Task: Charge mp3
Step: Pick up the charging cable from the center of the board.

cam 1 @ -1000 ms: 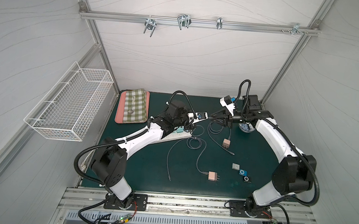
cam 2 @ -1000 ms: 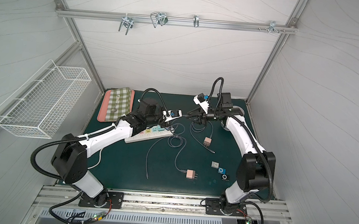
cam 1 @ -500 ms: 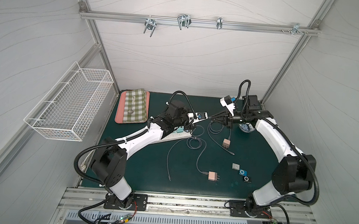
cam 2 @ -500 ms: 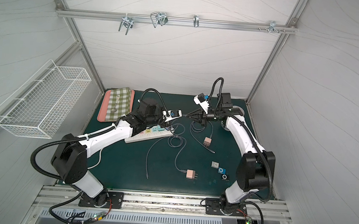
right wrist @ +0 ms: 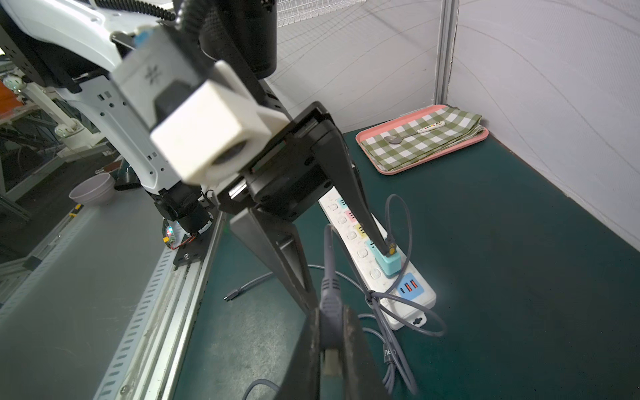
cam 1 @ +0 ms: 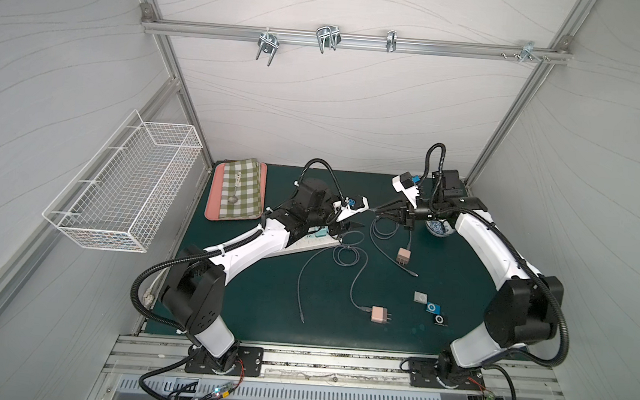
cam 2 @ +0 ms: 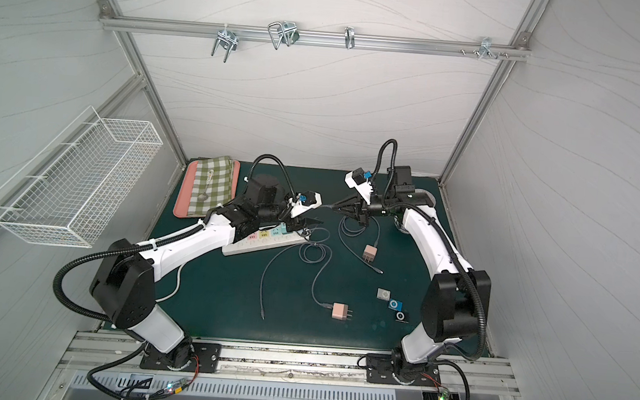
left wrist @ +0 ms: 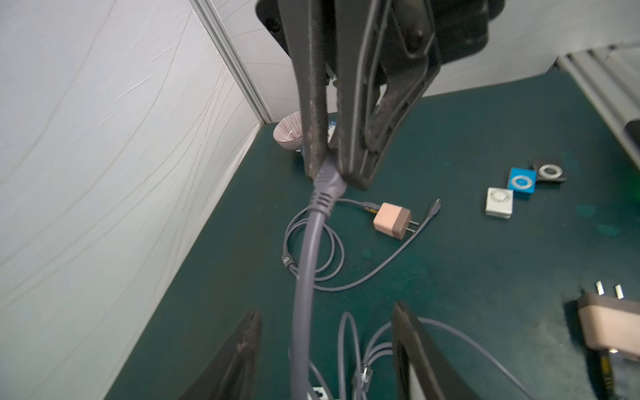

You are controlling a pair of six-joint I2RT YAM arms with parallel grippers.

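Note:
The plug's metal tip points into the robot's right gripper, so the left gripper should close on the cable (left wrist: 322, 202) just behind the plug before the right gripper opens.
Three small mp3 players lie together on the green mat at the front right: silver (cam 1: 421, 297), blue (cam 1: 433, 307) and black (cam 1: 439, 319). They also show in the left wrist view, with the blue player (left wrist: 521, 181) in the middle. My right gripper (right wrist: 330, 315) is shut on the plug end (right wrist: 330, 298) of a grey cable, held above the mat at mid-back. My left gripper (left wrist: 327, 308) faces it, open, and the cable (left wrist: 304, 277) runs between its spread jaws without touching them. Both grippers show in both top views, the left (cam 1: 351, 227) and the right (cam 2: 333, 208).
A white power strip (right wrist: 408, 311) lies under my left gripper with a teal charger (right wrist: 389, 263) plugged in. Two pink chargers (cam 1: 404, 255) (cam 1: 381, 314) with grey cables lie mid-mat. A pink tray (cam 1: 213, 200) with a checked cloth sits back left. A bowl (cam 1: 439, 230) stands under my right arm.
My left gripper has opened and let go of the cable. My right gripper has shut on the cable's plug end. My left gripper has turned at the wrist, while my right arm has hardly moved.

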